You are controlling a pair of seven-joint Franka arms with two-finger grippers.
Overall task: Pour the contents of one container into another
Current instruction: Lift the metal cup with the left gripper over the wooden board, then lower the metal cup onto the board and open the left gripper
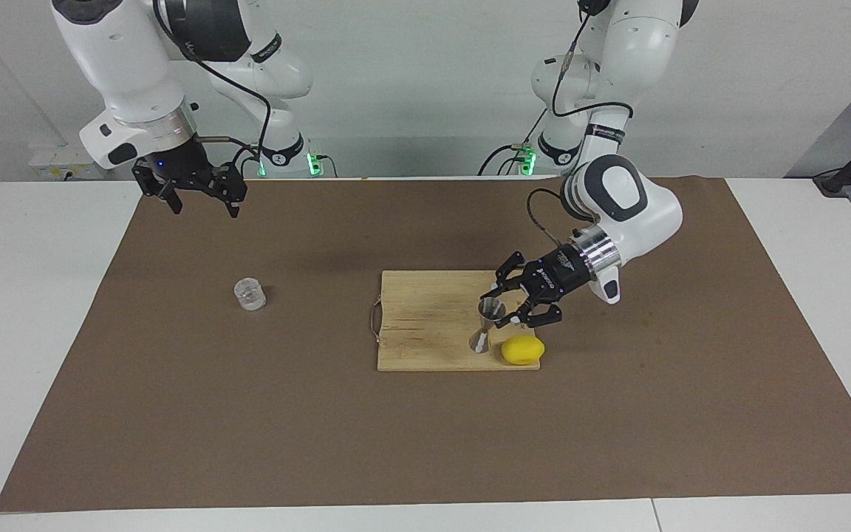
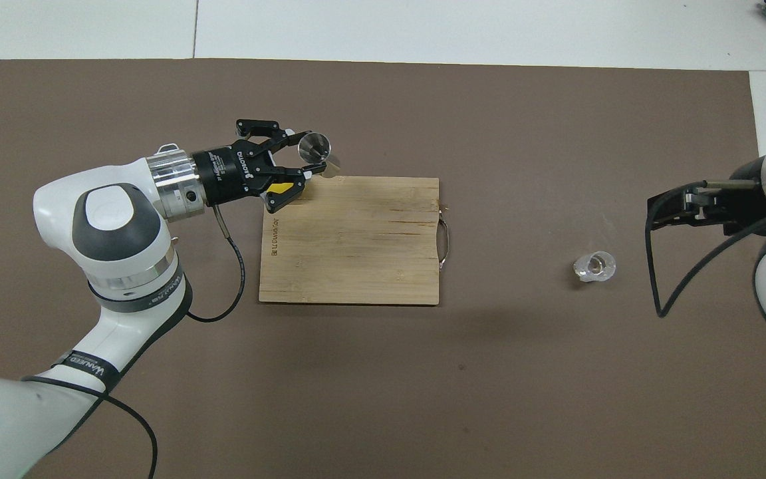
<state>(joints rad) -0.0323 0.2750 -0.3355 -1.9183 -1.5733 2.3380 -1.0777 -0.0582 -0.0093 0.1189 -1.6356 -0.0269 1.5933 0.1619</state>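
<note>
Next, my left gripper lets go of the steel jigger on the cutting board [image 2: 401, 213] near the board's metal handle.
The steel jigger [image 1: 487, 324] [image 2: 315, 148] is held tilted over the cutting board's corner toward the left arm's end, beside the lemon. My left gripper [image 1: 503, 314] [image 2: 306, 163] is shut on it at its upper cone. The clear glass cup [image 1: 250, 293] [image 2: 594, 267] stands alone on the brown mat toward the right arm's end of the table. My right gripper [image 1: 204, 209] [image 2: 672, 206] waits open in the air near the mat's edge by its own base, holding nothing, apart from the cup.
A wooden cutting board [image 1: 433, 318] [image 2: 356, 246] lies mid-table on the brown mat [image 1: 322, 443]. A yellow lemon [image 1: 521, 349] [image 2: 279, 190] rests on the board's corner, partly covered from above by the left gripper.
</note>
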